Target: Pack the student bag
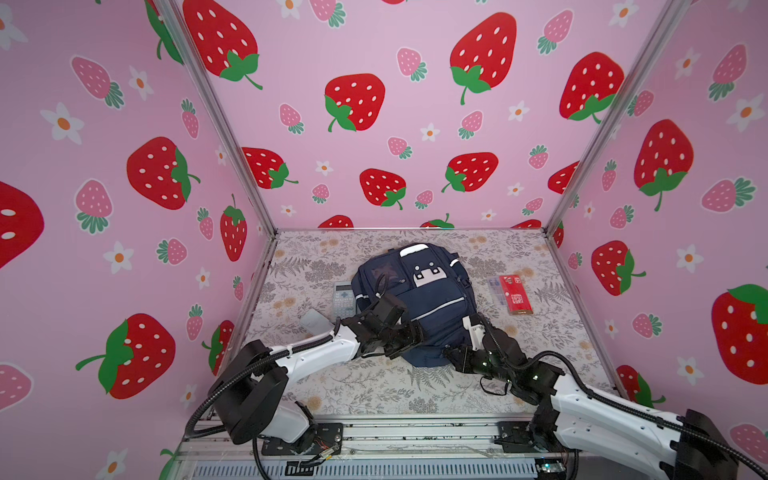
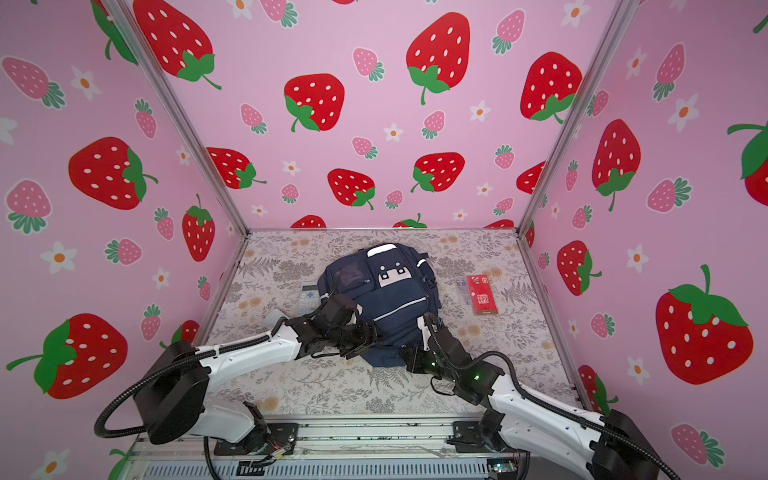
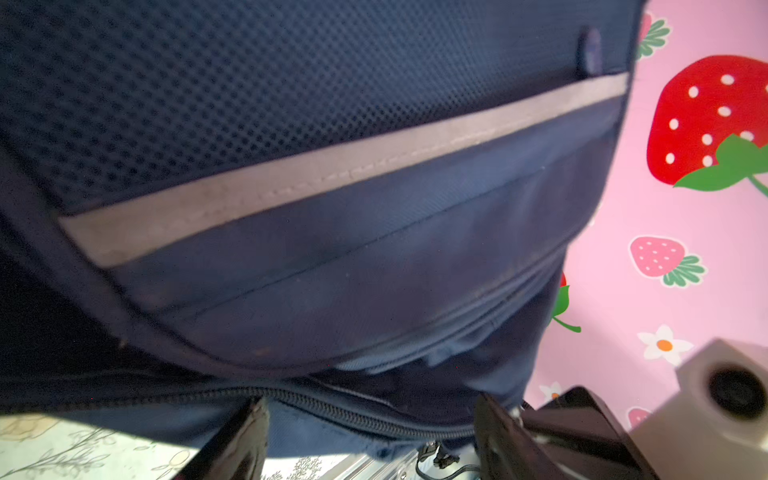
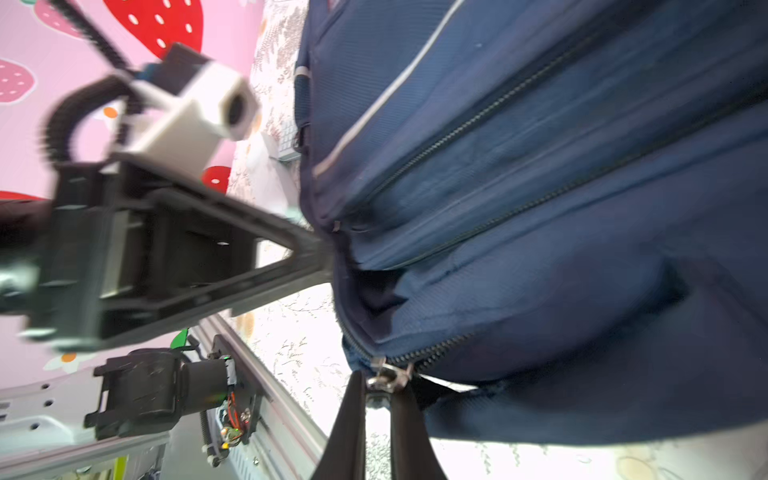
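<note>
My right gripper is holding the zipper pull with the zipper seam hanging loose beside it, so next my left gripper pinches the seam (image 3: 388,425) close to the pull and steadies it.
The student bag (image 1: 432,299) (image 2: 395,299) lies flat mid-table, navy with white stripes and a white patch. My left gripper (image 1: 409,340) (image 2: 361,337) sits at the bag's near left edge. In the left wrist view its jaws stand wide apart, open (image 3: 370,419), with the bag's zipper seam (image 3: 332,409) just beyond them and nothing gripped. My right gripper (image 1: 452,355) (image 2: 409,353) is at the bag's near edge. In the right wrist view it (image 4: 380,388) is shut on the metal zipper pull (image 4: 386,376). The zip beside it gapes slightly.
A grey calculator (image 1: 344,299) lies left of the bag, with a pale flat object (image 1: 316,322) nearer the front. A red packet (image 1: 515,295) and a clear case (image 1: 496,286) lie to the right. Pink strawberry walls enclose the table on three sides.
</note>
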You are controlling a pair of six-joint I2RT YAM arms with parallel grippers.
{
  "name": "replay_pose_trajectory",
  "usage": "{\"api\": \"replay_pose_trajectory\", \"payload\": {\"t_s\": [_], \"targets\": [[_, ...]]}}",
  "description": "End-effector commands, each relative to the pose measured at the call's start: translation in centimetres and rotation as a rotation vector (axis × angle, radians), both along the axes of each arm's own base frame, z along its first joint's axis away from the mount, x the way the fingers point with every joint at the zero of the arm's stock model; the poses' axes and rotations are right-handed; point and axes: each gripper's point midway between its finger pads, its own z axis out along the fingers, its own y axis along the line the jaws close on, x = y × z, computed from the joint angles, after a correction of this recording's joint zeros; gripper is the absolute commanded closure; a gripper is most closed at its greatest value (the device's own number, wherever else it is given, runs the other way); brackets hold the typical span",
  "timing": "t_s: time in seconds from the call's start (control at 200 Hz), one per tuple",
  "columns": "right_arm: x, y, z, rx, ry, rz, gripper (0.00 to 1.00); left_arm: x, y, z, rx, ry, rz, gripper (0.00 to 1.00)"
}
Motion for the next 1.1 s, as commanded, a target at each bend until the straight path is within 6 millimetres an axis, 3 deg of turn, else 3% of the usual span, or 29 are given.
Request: {"api": "replay_pose_trajectory", "payload": {"t_s": [0.0,0.075,0.195,0.255,0.35,0.46,0.58,0.68,0.8,0.875,0.985,1.095], "targets": [[-0.1,1.7,4.5,0.129,-0.056,0.011,1.00,0.2,-2.5,1.9,-0.092,0.025,0.004,0.23],[-0.4,2.0,4.4,0.127,-0.056,0.017,1.00,0.1,-2.5,1.3,-0.084,0.042,0.003,0.32],[-0.3,1.8,4.2,0.112,-0.060,-0.001,1.00,-0.1,-2.3,0.4,-0.090,0.070,0.010,0.57],[0.1,1.3,4.1,0.100,-0.069,-0.029,1.00,-0.3,-2.2,0.3,-0.099,0.081,0.009,0.59],[0.4,0.4,3.9,0.082,-0.070,-0.070,1.00,-0.9,-1.6,0.8,-0.071,0.070,-0.004,0.51],[0.5,0.0,3.5,0.078,-0.065,-0.087,1.00,-1.5,-0.2,2.7,0.001,-0.033,-0.069,0.32],[0.5,-0.1,3.3,0.082,-0.059,-0.093,1.00,-1.9,1.7,5.1,0.177,-0.256,-0.245,0.29],[0.7,0.1,3.6,0.093,-0.058,-0.091,1.00,-1.8,3.1,5.0,0.283,-0.356,-0.335,0.26],[0.8,0.3,3.7,0.087,-0.054,-0.081,1.00,-3.0,1.1,5.0,0.259,-0.534,-0.503,0.26],[0.8,0.4,3.9,0.094,-0.052,-0.079,1.00,-3.3,0.2,5.1,0.340,-0.692,-0.598,0.25],[0.7,0.6,4.1,0.114,-0.045,-0.070,1.00,-2.3,-0.5,4.6,0.396,-0.750,-0.647,0.26],[0.5,0.7,4.2,0.121,-0.038,-0.060,1.00,-2.1,-2.5,4.3,0.329,-0.769,-0.687,0.26]]}}
